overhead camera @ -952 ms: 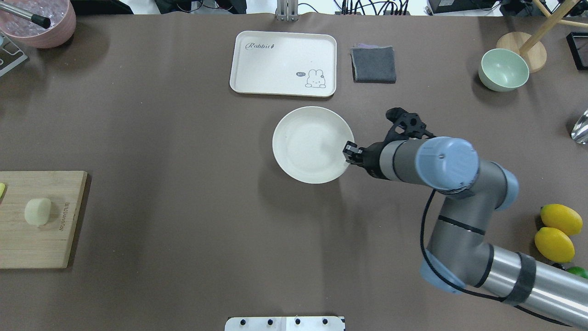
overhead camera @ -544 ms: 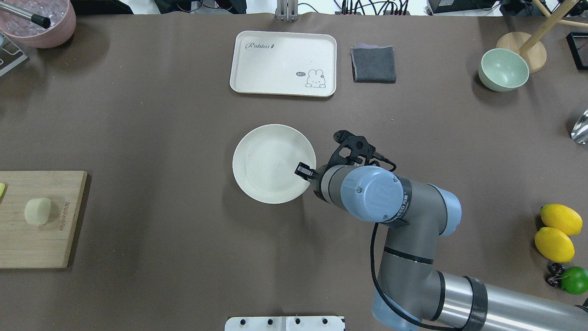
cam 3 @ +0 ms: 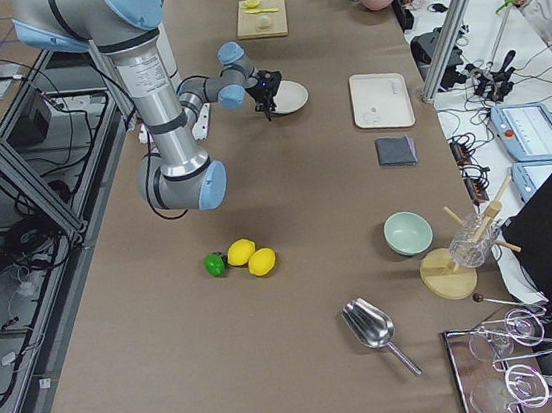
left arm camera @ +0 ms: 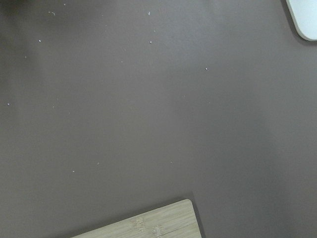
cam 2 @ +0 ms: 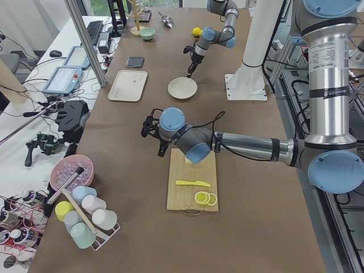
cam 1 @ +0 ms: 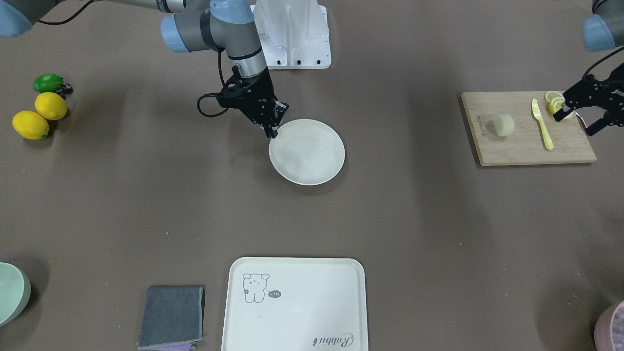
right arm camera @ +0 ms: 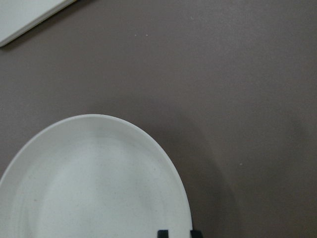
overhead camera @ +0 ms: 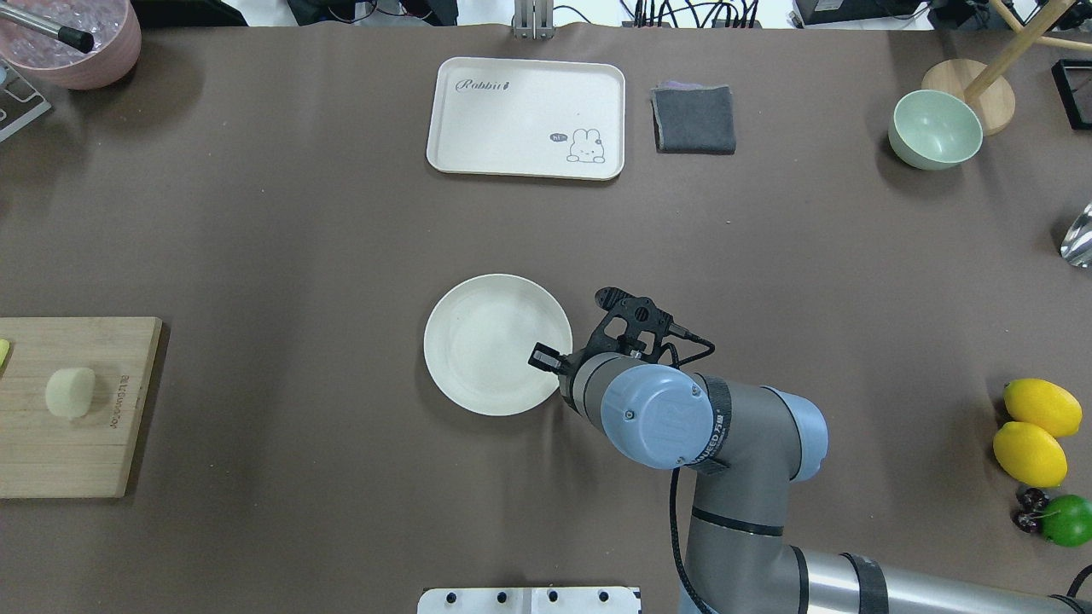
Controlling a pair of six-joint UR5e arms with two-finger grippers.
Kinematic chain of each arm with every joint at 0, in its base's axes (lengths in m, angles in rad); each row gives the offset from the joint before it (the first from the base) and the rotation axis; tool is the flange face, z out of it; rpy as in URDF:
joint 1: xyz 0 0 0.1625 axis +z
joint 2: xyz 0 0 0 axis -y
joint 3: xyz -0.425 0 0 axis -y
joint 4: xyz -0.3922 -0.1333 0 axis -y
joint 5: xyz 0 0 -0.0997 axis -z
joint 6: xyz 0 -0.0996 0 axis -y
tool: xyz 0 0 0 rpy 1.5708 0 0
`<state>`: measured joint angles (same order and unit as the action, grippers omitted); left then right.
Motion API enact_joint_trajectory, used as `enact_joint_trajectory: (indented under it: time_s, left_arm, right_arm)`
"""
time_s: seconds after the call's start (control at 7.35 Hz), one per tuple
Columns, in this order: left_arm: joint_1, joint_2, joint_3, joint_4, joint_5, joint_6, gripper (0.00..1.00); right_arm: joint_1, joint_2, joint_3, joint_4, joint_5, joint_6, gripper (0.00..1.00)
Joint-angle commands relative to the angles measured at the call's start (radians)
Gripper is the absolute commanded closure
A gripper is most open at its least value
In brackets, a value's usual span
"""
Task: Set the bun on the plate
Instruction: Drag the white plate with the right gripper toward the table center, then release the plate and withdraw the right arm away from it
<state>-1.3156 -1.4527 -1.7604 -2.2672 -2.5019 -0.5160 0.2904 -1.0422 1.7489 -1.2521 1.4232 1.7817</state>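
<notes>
The cream bun (cam 1: pixel 503 125) lies on the wooden cutting board next to the yellow knife, and my left gripper will close around its sides.
The bun (overhead camera: pixel 70 392) is a small cream lump lying on a wooden cutting board (overhead camera: pixel 51 460) at the table's left edge; the front-facing view also shows the bun (cam 1: pixel 503 125). Near the table's middle, the round cream plate (overhead camera: pixel 490 341) lies flat on the tabletop. My right gripper (overhead camera: pixel 546 356) is shut on the plate's near right rim, and the right wrist view shows the plate (right arm camera: pixel 89 188) pinched between the fingertips (right arm camera: pixel 162 233). My left gripper (cam 1: pixel 577 122) hovers open and empty near the board's inner far corner, apart from the bun.
On the board (cam 1: pixel 526 151) a yellow knife (cam 1: pixel 542 124) and lemon slices (cam 1: pixel 553 100) lie beside the bun. At the far side are a rabbit tray (overhead camera: pixel 526 118), a grey cloth (overhead camera: pixel 694 119) and a green bowl (overhead camera: pixel 934 130). Whole lemons (overhead camera: pixel 1036 426) sit at the right.
My right gripper has dragged the plate left and toward the robot's side of the table. The bun and board have not moved.
</notes>
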Motion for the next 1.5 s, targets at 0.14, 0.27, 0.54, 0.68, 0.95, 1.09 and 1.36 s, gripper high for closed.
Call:
enact_joint_trajectory:
  time_s: [0.14, 0.27, 0.54, 0.68, 0.95, 1.09, 1.36]
  left_arm:
    - [0.010, -0.002, -0.001, 0.005, 0.003, -0.007, 0.02]
    - [0.047, -0.009, -0.008, 0.005, 0.032, -0.083, 0.02]
    - [0.216, -0.005, -0.048, 0.006, 0.248, -0.200, 0.02]
    - [0.260, 0.001, -0.044, 0.017, 0.276, -0.206, 0.03]
    - [0.324, 0.043, -0.045, 0.021, 0.308, -0.243, 0.03]
    - [0.378, 0.075, -0.047, 0.020, 0.390, -0.249, 0.03]
    - [0.436, 0.144, -0.044, -0.009, 0.429, -0.266, 0.03]
  right_arm:
    - [0.062, 0.001, 0.039, -0.028, 0.044, -0.085, 0.00]
    - [0.135, -0.001, 0.096, -0.132, 0.151, -0.144, 0.00]
    - [0.296, -0.015, 0.185, -0.274, 0.328, -0.282, 0.00]
    - [0.399, -0.018, 0.210, -0.336, 0.430, -0.374, 0.00]
    - [0.592, -0.089, 0.289, -0.465, 0.621, -0.648, 0.00]
    - [0.668, -0.151, 0.328, -0.484, 0.681, -0.774, 0.00]
    - [0.792, -0.279, 0.372, -0.484, 0.762, -0.960, 0.00]
